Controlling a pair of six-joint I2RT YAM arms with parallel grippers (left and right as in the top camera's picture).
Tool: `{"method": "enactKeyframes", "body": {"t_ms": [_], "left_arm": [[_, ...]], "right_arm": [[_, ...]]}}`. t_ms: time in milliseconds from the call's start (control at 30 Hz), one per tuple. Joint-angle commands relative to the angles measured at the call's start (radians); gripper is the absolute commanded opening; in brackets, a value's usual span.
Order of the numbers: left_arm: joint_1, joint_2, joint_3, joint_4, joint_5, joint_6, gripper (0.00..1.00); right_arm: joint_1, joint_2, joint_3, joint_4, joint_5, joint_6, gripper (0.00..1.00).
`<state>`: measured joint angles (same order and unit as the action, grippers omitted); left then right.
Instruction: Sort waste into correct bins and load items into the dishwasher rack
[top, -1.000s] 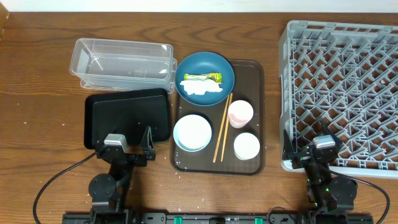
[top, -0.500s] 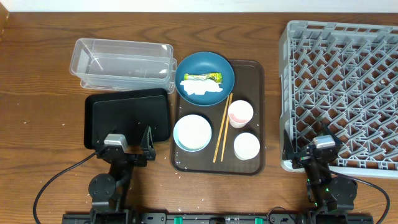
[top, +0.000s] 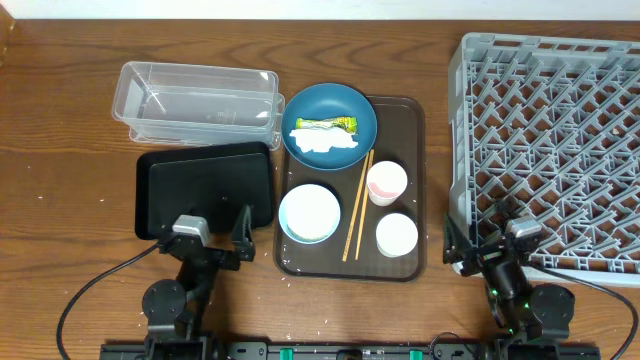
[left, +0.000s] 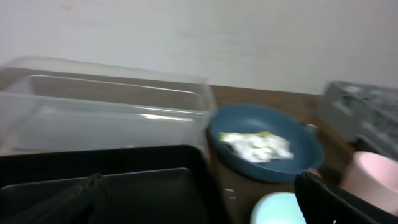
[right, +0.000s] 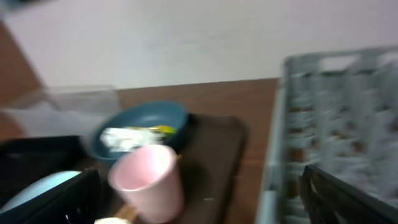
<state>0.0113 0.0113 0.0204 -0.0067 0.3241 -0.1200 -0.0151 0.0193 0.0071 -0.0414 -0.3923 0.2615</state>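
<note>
Next, I close my left gripper on the white cup, on the cup's rim (top: 379, 240) beside the chopsticks.
The dark-blue dish (top: 330, 108) holds the green-and-yellow wrapper (top: 327, 125) and the white tissue (top: 325, 145). In front of it are the light-blue bowl (top: 309, 213), the chopsticks (top: 357, 205), the pinkish cup (top: 387, 182) and the white cup (top: 397, 234). The clear tub (top: 195, 100) and the black tray (top: 205, 185) lie to the left, and the grey rack (top: 550, 140) to the right. My left gripper (top: 213, 240) is open and empty at the black tray's front edge. My right gripper (top: 485, 245) is open and empty at the rack's front left corner, facing the pinkish cup (right: 149, 180).
The dishes stand on a brown serving tray (top: 415, 120). A few small white specks (top: 283, 268) lie by its front left corner. The wall runs behind the table's back edge. The rack's low left wall stands close in front of my right gripper.
My right gripper has swung a little to the left, toward the brown tray. My left gripper has shifted very slightly to the right. The objects have not moved.
</note>
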Motion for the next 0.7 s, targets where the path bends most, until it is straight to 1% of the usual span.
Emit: {"method": "enactKeyframes", "body": {"t_ms": [0, 133, 267, 333, 433, 533, 667], "left_arm": [[0.0, -0.003, -0.016, -0.033, 0.226, -0.076, 0.98], [0.0, 0.0, -0.016, -0.034, 0.336, -0.09, 0.98], [0.0, 0.0, 0.025, 0.021, 0.375, -0.192, 0.98], [0.0, 0.002, 0.075, 0.049, 0.374, -0.196, 0.98], [0.0, 0.037, 0.188, 0.047, 0.364, -0.196, 0.98], [0.0, 0.143, 0.334, -0.034, 0.365, -0.196, 0.98], [-0.001, 0.377, 0.584, -0.268, 0.38, -0.196, 0.98]], "right_arm": [[0.01, 0.004, -0.001, -0.004, -0.137, 0.135, 0.99], [0.01, 0.006, -0.001, -0.005, -0.222, 0.135, 0.99], [0.01, 0.007, 0.024, -0.019, -0.26, 0.135, 0.99], [0.01, 0.008, 0.075, -0.065, -0.253, 0.128, 0.99], [0.01, 0.029, 0.198, -0.188, -0.204, 0.07, 0.99], [0.01, 0.094, 0.353, -0.355, -0.119, 0.008, 0.99], [0.01, 0.257, 0.59, -0.611, 0.023, -0.043, 0.99]]}}
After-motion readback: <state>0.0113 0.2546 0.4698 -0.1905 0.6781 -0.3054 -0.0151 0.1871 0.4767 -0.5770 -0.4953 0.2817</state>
